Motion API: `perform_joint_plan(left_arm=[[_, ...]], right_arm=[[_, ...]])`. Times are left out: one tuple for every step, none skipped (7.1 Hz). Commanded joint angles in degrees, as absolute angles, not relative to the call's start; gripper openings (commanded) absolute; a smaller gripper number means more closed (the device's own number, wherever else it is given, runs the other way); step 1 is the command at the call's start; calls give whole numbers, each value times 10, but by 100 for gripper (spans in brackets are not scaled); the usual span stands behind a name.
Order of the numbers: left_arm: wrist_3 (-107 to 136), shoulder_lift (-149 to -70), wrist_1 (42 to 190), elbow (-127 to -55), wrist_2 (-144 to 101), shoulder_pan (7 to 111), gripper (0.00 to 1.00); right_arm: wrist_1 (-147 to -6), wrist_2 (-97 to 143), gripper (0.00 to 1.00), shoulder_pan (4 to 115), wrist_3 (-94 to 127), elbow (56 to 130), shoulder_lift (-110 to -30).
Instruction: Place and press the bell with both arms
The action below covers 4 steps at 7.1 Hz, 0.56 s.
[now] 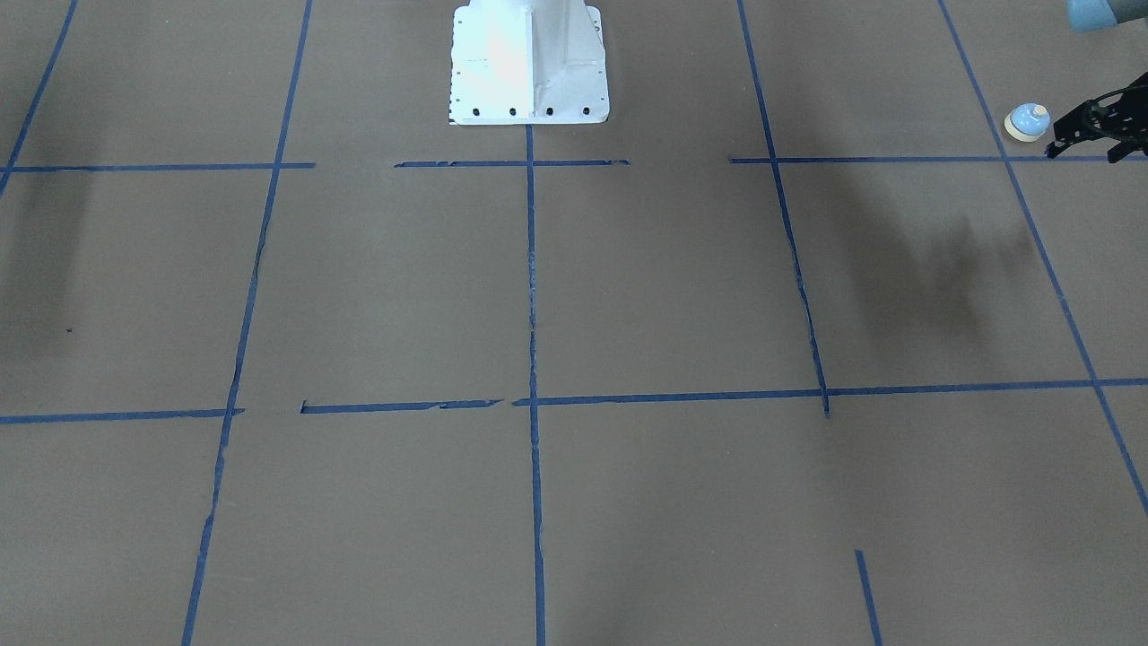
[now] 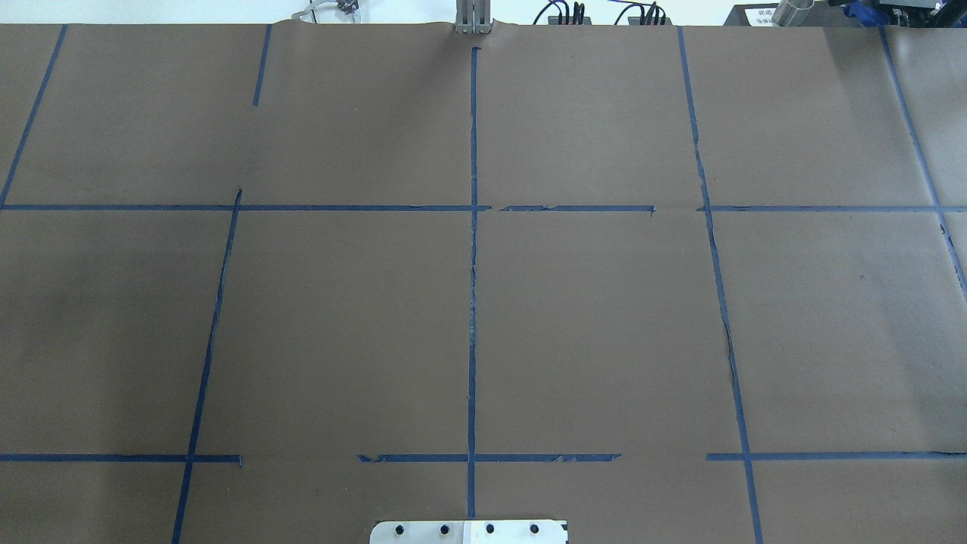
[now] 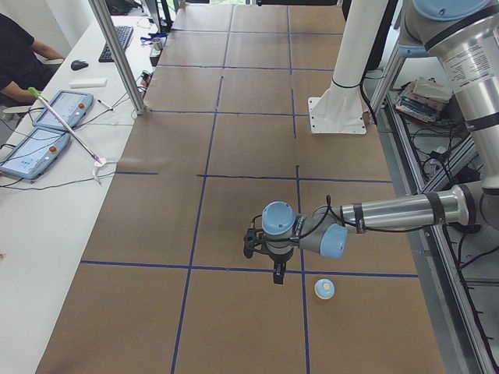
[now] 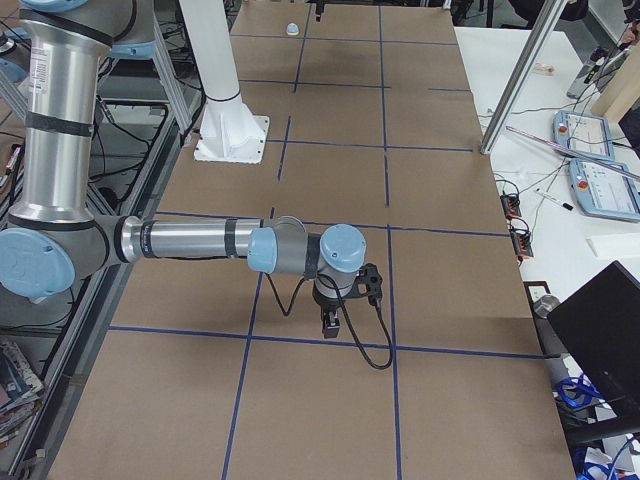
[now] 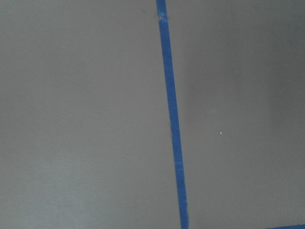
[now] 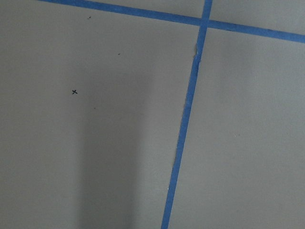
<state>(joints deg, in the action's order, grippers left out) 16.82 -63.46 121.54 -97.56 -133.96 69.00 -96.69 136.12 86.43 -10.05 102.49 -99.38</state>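
My left gripper should move to the bell next and close around its light-blue dome (image 1: 1030, 118), just above the base of the bell.
The bell (image 1: 1027, 122) has a light-blue dome and a cream button. It stands upright on the brown table near the robot's left end, and also shows in the exterior left view (image 3: 324, 289) and far off in the exterior right view (image 4: 291, 29). My left gripper (image 1: 1082, 152) hangs low just beside the bell and apart from it, with its jaws open and empty. It also shows in the exterior left view (image 3: 263, 263). My right gripper (image 4: 338, 312) hovers low over the table's other end, far from the bell, and I cannot tell whether it is open or shut. Both wrist views show only paper and tape.
The white pedestal base (image 1: 529, 63) stands at the robot's side of the table. Blue tape lines (image 2: 473, 302) mark a grid on the brown paper. Along the far side are a metal post (image 3: 117, 54), tablets (image 3: 35, 148) and a seated operator (image 3: 19, 62).
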Motion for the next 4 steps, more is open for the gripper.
perform_joint_plan(left_arm=[[244, -606, 1410, -868, -1339, 656, 100], [252, -599, 1434, -847, -1339, 653, 100], [274, -589, 1453, -846, -1341, 652, 100], [278, -577, 1462, -846, -1352, 646, 100]], right_arm=[[-967, 1361, 100, 860, -101, 1025, -985], [-967, 1362, 100, 859, -101, 1027, -985], [-966, 1362, 100, 853, -101, 1031, -985], [-966, 1362, 100, 846, -101, 1039, -985]])
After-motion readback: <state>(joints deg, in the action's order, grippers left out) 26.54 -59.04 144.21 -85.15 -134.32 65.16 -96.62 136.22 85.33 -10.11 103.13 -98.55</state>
